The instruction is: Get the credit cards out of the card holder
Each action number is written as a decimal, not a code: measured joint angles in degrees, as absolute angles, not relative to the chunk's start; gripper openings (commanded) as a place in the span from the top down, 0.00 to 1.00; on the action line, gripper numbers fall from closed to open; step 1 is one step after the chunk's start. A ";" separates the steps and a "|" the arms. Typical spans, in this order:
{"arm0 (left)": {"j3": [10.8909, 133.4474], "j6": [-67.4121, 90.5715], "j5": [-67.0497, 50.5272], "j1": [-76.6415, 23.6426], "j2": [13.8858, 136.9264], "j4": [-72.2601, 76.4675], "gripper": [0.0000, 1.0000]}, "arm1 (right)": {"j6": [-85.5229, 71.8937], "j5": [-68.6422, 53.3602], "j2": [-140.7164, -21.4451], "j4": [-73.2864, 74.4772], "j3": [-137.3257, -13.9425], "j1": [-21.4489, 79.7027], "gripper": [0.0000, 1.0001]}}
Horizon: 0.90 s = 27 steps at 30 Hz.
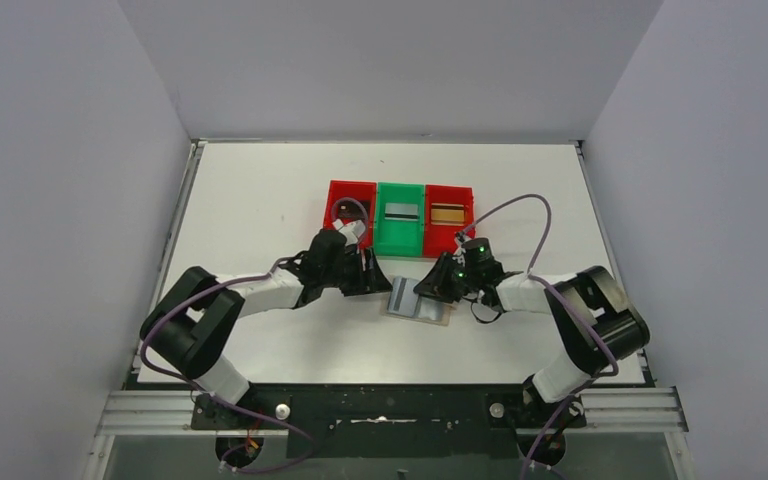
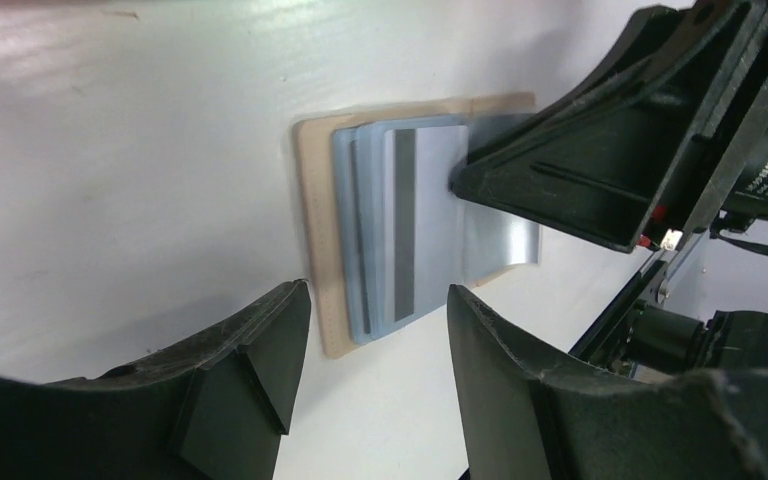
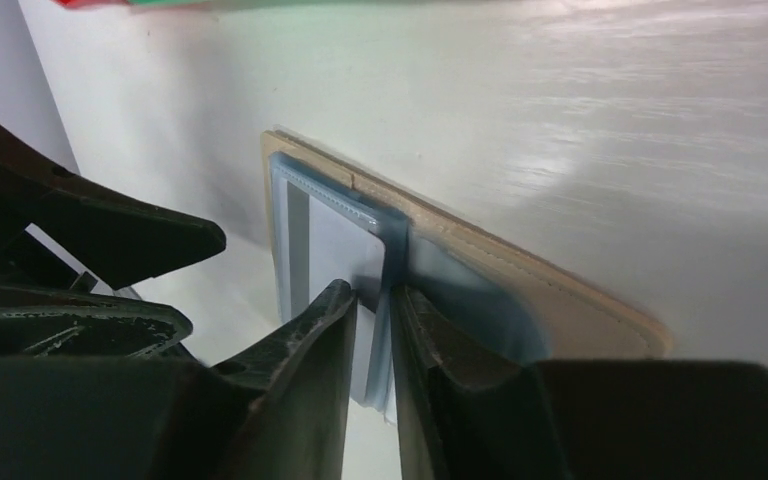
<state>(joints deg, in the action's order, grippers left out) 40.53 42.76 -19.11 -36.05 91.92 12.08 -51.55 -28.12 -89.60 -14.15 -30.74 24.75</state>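
Observation:
My right gripper's fingers straddle the card's edge and the blue flap, so I need to open, pinch the card's edge (image 3: pixel 376 262) and steady the holder with my left gripper.
The beige card holder (image 1: pixel 418 304) lies open on the table, its light blue lining up. A silver-grey card (image 2: pixel 422 225) with a dark stripe sticks out of its pocket. My right gripper (image 1: pixel 430 290) is nearly shut around the edge of this card (image 3: pixel 335 250) and the clear blue flap beside it (image 3: pixel 375 300). My left gripper (image 1: pixel 370 277) is open and empty, just left of the holder (image 2: pixel 316 250), fingers apart (image 2: pixel 378 300). Other cards lie in the bins: silver-grey (image 1: pixel 401 211) in the green one, gold-brown (image 1: pixel 447 214) in the right red one.
Three bins stand in a row behind the holder: red (image 1: pixel 336 192), green (image 1: pixel 400 240), red (image 1: pixel 465 195). The left arm partly covers the left red bin. The right gripper's body (image 2: pixel 600 150) is close to my left fingers.

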 measured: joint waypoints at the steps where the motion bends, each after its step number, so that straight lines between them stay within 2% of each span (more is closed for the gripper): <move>1: 40.53 42.70 -19.03 -36.38 91.96 11.55 0.49 | -51.33 -28.71 -90.48 -14.63 -31.14 24.97 0.82; 7: 40.49 42.50 -17.32 -37.15 91.74 9.06 0.51 | -49.80 -32.01 -94.56 -16.34 -34.02 27.57 0.84; 15: 39.66 42.13 -15.57 -38.26 90.76 7.05 0.66 | -51.31 -33.87 -95.48 -19.05 -33.82 28.91 0.63; 18: 39.68 41.19 -14.79 -40.18 90.89 5.17 0.66 | -52.66 -34.68 -95.42 -20.82 -33.17 28.58 0.59; 22: 39.72 41.08 -13.78 -41.78 90.89 4.43 0.66 | -53.47 -34.57 -95.00 -21.41 -32.64 28.53 0.61; 25: 39.94 41.15 -13.23 -41.91 90.89 3.81 0.59 | -53.84 -34.17 -94.74 -21.41 -32.25 28.60 0.64; 27: 39.99 41.30 -12.78 -41.91 90.89 3.20 0.58 | -54.22 -33.76 -94.19 -21.37 -31.70 28.95 0.68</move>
<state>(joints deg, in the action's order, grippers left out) 39.99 41.30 -12.78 -41.91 90.89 3.20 -54.22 -33.76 -94.19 -21.37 -31.70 28.95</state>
